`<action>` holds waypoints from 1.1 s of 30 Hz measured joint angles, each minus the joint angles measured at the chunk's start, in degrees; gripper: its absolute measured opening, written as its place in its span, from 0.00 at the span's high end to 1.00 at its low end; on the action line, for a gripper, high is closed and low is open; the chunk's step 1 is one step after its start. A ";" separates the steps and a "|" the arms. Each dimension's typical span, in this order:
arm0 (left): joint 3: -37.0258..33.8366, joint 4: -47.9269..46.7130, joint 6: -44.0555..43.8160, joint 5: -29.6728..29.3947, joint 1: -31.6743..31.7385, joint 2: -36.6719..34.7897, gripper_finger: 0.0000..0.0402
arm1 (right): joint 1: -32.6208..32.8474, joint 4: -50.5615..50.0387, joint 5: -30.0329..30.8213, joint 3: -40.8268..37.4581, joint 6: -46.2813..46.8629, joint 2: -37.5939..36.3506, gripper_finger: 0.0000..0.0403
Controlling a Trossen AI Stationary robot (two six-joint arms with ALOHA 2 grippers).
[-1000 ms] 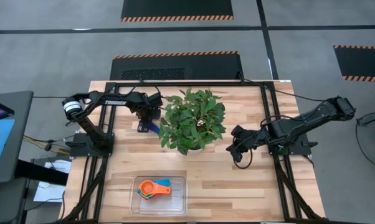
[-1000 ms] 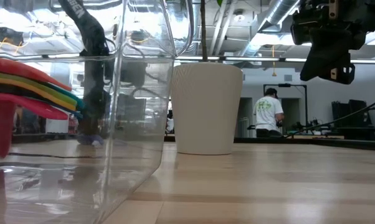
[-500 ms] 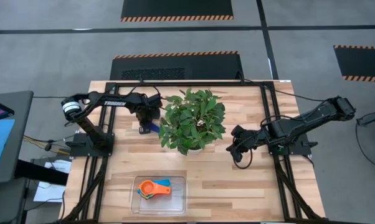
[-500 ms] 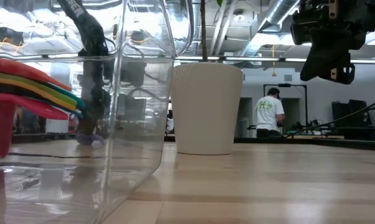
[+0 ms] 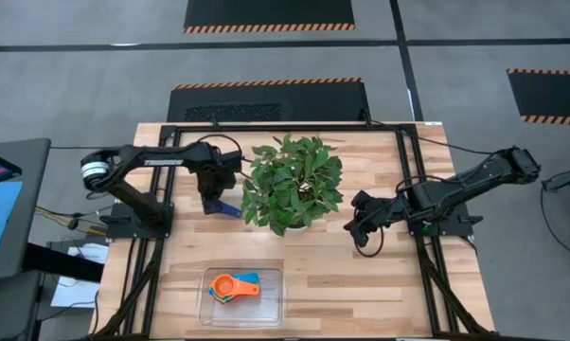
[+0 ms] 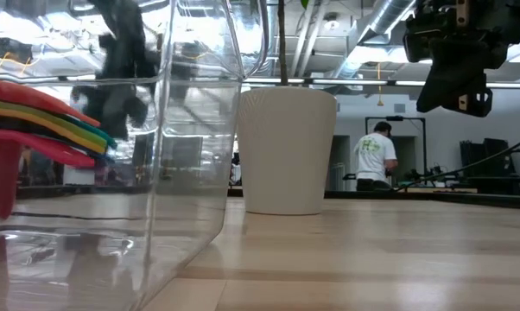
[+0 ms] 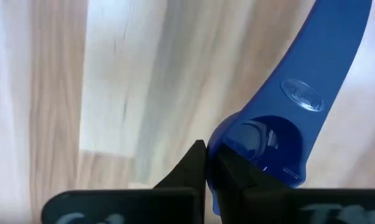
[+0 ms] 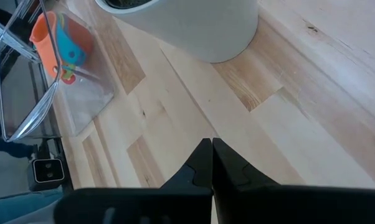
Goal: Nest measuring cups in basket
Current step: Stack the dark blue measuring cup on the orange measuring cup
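Observation:
Next, I release the dark blue cup from my left gripper in the orange cup's bowl (image 5: 229, 287), atop the nested stack.
My left gripper (image 5: 213, 201) hangs over the table just left of the potted plant (image 5: 291, 183), shut on a dark blue measuring cup (image 5: 229, 209) whose bowl and flat handle (image 7: 318, 68) fill the left wrist view. The clear basket (image 5: 270, 310) sits at the table's near edge and holds nested cups, orange (image 5: 236, 285) on top. In the low view their handles (image 6: 44, 121) fan out behind the basket wall (image 6: 191, 130). My right gripper (image 5: 361, 224) waits shut to the plant's right, above the table. My left gripper pinches the dark blue cup's bowl wall (image 7: 220, 142) on the side opposite the handle. One finger (image 7: 243, 177) stands on the bowl side and one (image 7: 186, 171) outside. The fingers point down from above. The cup hangs clear of the table, its handle pointing away from the fingers.
The plant's white pot (image 6: 286, 147) stands mid-table between the two arms, its leaves spreading wide. Bare wood lies between the plant and the basket. A person (image 6: 374, 155) stands far back in the room.
My left gripper has risen and come toward the table's near edge, rolling at the wrist. The dark blue cup, which lay on the table beside the plant, has gone up with it and hangs clear of the wood.

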 joint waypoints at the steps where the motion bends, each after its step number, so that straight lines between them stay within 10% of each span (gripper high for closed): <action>1: 0.53 -1.25 -2.06 0.88 -0.67 -1.88 1.00 | 0.00 0.02 -0.06 0.00 0.02 0.00 0.97; 15: 0.92 -2.48 -54.06 1.50 -29.47 -24.43 1.00 | 0.02 -0.02 -0.47 0.00 -0.37 -0.01 0.97; 23: 0.95 17.84 -67.33 -8.37 -49.15 -19.34 1.00 | 0.04 -0.31 -0.49 0.00 -0.50 0.00 0.97; 33: 2.46 31.45 -73.85 -8.47 -59.12 -2.87 1.00 | 0.09 -1.90 -2.98 0.00 -0.55 0.00 0.97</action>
